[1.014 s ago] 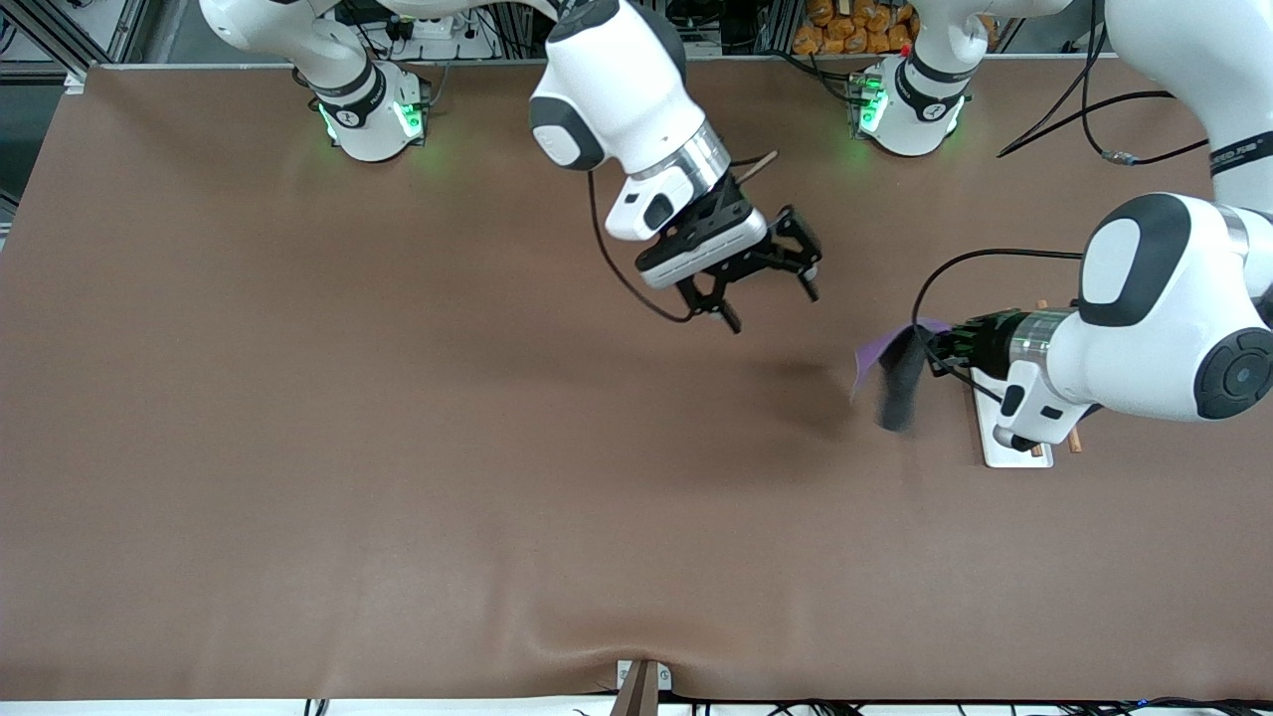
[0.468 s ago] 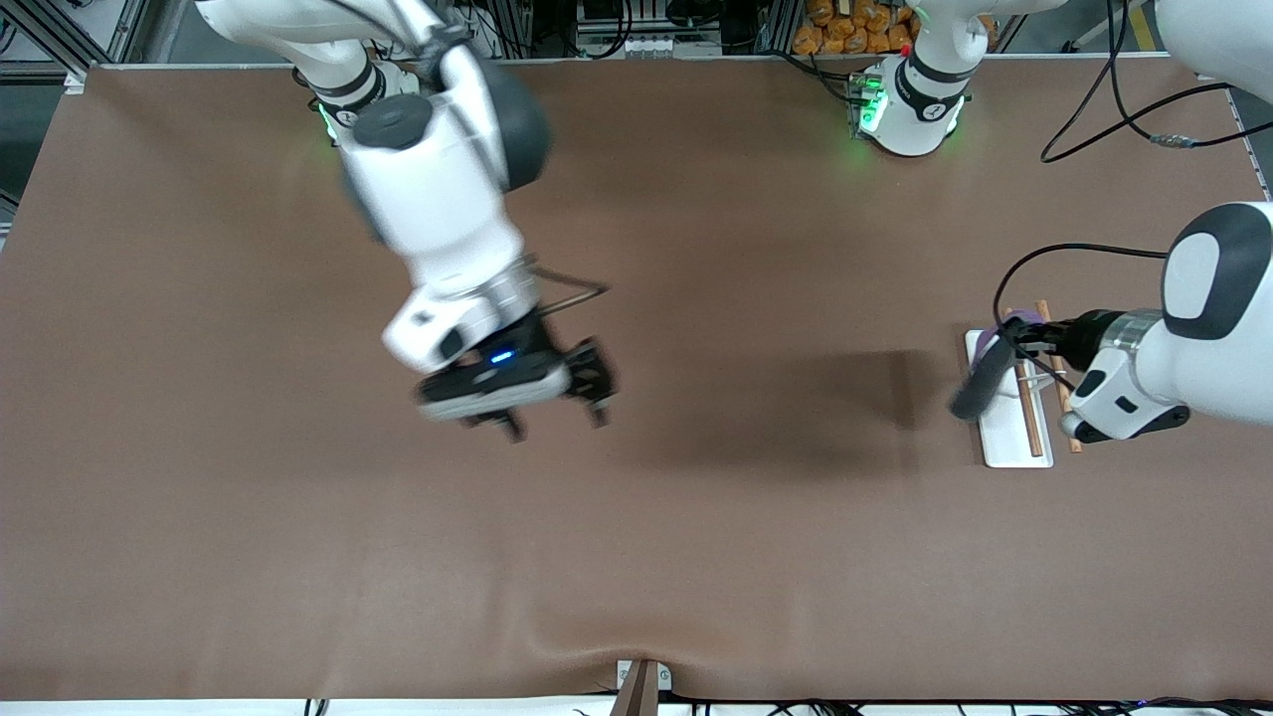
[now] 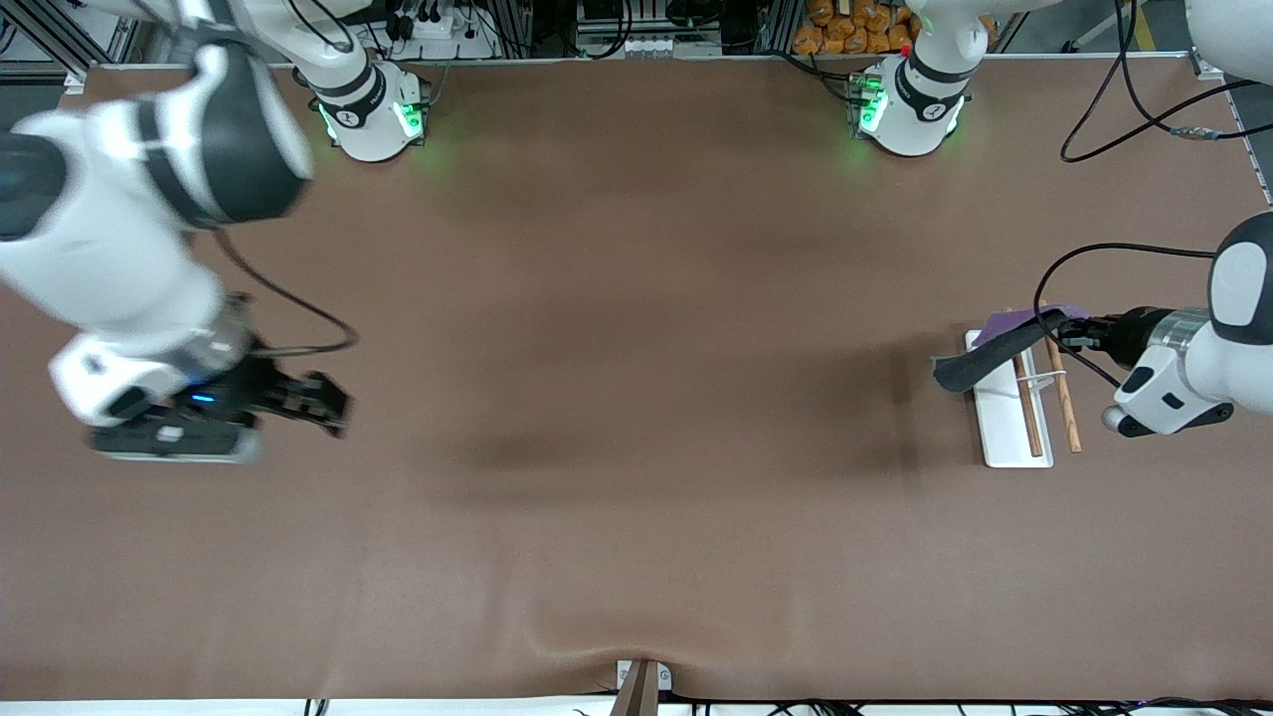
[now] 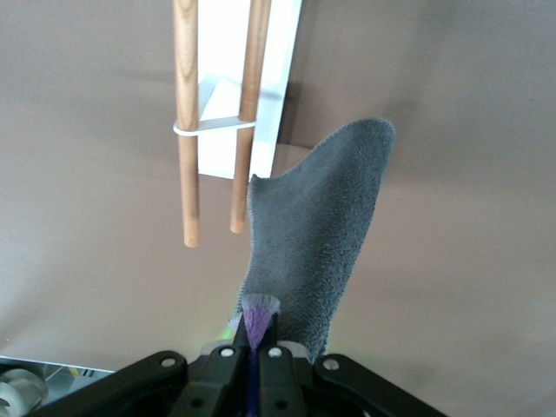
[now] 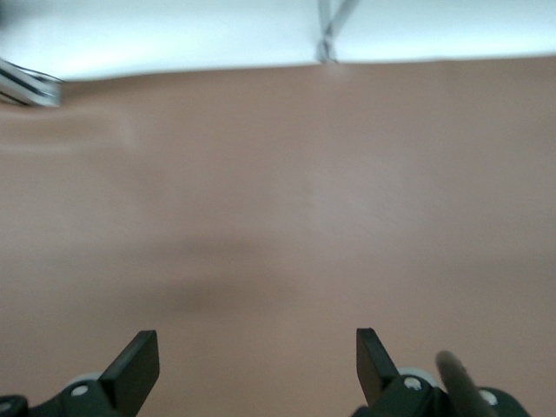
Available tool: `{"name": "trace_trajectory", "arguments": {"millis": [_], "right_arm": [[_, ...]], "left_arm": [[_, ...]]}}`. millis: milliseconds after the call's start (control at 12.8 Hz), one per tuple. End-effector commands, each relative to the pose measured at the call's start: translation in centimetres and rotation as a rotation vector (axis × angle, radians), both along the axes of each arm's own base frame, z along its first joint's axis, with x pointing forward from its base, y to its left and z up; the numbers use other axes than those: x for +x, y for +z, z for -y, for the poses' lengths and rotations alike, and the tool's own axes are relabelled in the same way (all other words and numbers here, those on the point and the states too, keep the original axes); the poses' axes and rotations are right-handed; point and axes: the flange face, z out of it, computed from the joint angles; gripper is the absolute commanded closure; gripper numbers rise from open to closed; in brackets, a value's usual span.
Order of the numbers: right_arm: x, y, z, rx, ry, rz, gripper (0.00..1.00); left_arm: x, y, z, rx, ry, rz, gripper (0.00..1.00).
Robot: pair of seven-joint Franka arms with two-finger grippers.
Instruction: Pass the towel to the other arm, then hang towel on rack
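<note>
The towel will be let go by my left gripper across both wooden rods of the rack [image 3: 1045, 366] [image 4: 216, 143], close to the white bracket. The towel now stretches out over the rack.
The towel [image 3: 995, 350], dark grey with a purple face, is pinched at one end in my left gripper [image 3: 1070, 332], which is shut on it. The towel stretches out over the rack [image 3: 1004, 438], across the ends of its two wooden rods [image 3: 1026, 406], and its free end sticks out past the white base. In the left wrist view the towel [image 4: 323, 226] extends from the left gripper [image 4: 252, 346] beside the rods [image 4: 186, 130], wire bracket [image 4: 214, 127] and base [image 4: 280, 87]. My right gripper [image 3: 323, 400] is open and empty, high over the table at the right arm's end, and also shows in its wrist view [image 5: 252, 360].
The rack stands at the left arm's end of the brown table [image 3: 636, 398]. A black cable [image 3: 1124, 254] loops above the left gripper. A small bracket [image 3: 641, 681] sits at the table edge nearest the camera.
The right arm swung from the table's middle to its own end, gripper open. The left gripper carried the towel toward the left arm's end, from beside the rack to over it.
</note>
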Motion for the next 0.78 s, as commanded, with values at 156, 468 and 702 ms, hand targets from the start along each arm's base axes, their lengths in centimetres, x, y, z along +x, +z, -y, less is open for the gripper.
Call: {"name": "trace_trajectory", "arguments": {"millis": [156,468,702], "right_arm": [[-5.6,5.4,8.1,0.022,-0.029,-0.179,0.00],[-8.8,6.4,11.5,0.017,-0.082,-0.309,0.00],[-12.1,7.2,14.0,0.018,-0.036,-0.326,0.00]], "left_arm": [[0.0,-1.0,-4.7,-0.010,-0.068,0.027,1.00],[0.5,-1.7,-7.8,-0.056,-0.126,0.081,1.00],[0.7,-2.8,-11.0,-0.102,-0.189,0.118,1.00]]}}
